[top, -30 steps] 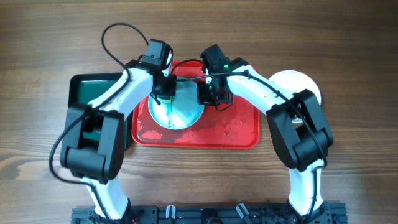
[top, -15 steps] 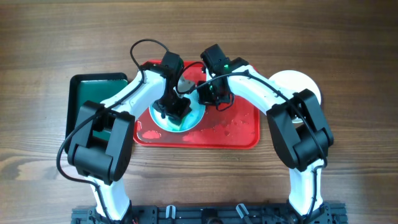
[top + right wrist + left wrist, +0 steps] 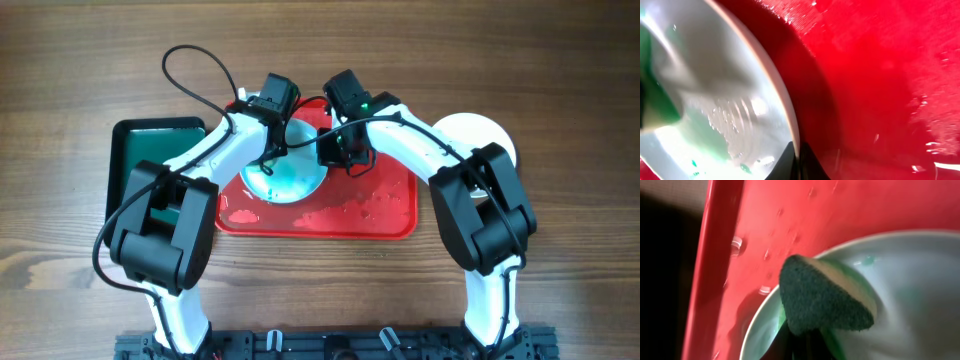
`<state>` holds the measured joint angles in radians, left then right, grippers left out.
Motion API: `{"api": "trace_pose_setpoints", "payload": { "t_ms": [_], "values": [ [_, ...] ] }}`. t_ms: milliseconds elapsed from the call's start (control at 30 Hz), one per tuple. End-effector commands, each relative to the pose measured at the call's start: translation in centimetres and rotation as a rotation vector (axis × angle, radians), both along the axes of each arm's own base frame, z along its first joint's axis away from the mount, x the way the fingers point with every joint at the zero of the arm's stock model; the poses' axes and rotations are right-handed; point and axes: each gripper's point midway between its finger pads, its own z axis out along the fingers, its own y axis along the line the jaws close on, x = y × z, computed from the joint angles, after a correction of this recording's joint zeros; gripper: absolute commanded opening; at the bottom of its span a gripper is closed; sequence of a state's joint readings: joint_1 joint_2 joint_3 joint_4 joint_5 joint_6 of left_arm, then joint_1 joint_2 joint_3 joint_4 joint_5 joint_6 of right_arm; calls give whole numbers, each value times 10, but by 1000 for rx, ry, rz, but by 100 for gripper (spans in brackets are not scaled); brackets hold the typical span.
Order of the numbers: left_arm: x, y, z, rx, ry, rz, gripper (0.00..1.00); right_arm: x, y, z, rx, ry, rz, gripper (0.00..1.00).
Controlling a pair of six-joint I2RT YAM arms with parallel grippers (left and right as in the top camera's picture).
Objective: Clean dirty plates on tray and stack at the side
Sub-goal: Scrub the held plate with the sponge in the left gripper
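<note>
The white plate will go down flat on the wet middle of the red tray (image 3: 302,171) from my right gripper.
A white plate (image 3: 296,180) stands tilted on the left part of the red tray (image 3: 370,215). My right gripper (image 3: 330,152) is shut on its right rim; in the right wrist view the fingertips (image 3: 799,161) pinch the plate edge (image 3: 782,105). Teal-green smear and water drops (image 3: 707,135) remain on its face. My left gripper (image 3: 272,148) is shut on a dark green sponge (image 3: 825,297) that presses on the plate (image 3: 910,290) near its upper rim. Its fingers (image 3: 805,342) show only as dark shapes under the sponge. Another white plate (image 3: 482,135) lies on the table right of the tray.
A smaller dark green tray (image 3: 150,150) with a black rim lies left of the red tray, partly under my left arm. The red tray's floor (image 3: 880,75) is wet, with drops and streaks. Wooden table surrounds everything.
My left gripper swept the sponge down across the plate toward the front, then back up to its upper rim. The sharp teal streak is now spread thin. The right arm has not moved.
</note>
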<state>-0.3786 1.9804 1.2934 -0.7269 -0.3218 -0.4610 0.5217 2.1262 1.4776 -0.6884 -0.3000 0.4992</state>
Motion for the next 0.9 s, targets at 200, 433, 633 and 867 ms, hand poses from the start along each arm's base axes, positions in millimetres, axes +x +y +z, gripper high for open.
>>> {"api": "trace_pose_setpoints", "payload": {
  "t_ms": [200, 433, 633, 867],
  "values": [
    [-66, -109, -6, -629, 305, -593, 4, -10, -2, -14, -14, 45, 13, 4],
    [10, -81, -10, -398, 19, -329, 4, -10, -2, -14, -14, 45, 13, 4],
    [21, 1, -6, -36, -114, 121, 4, -10, -2, -14, -14, 45, 13, 4],
    [-24, 10, -15, 1, 78, 131, 4, -10, -2, -14, -14, 45, 13, 4]
  ]
}}
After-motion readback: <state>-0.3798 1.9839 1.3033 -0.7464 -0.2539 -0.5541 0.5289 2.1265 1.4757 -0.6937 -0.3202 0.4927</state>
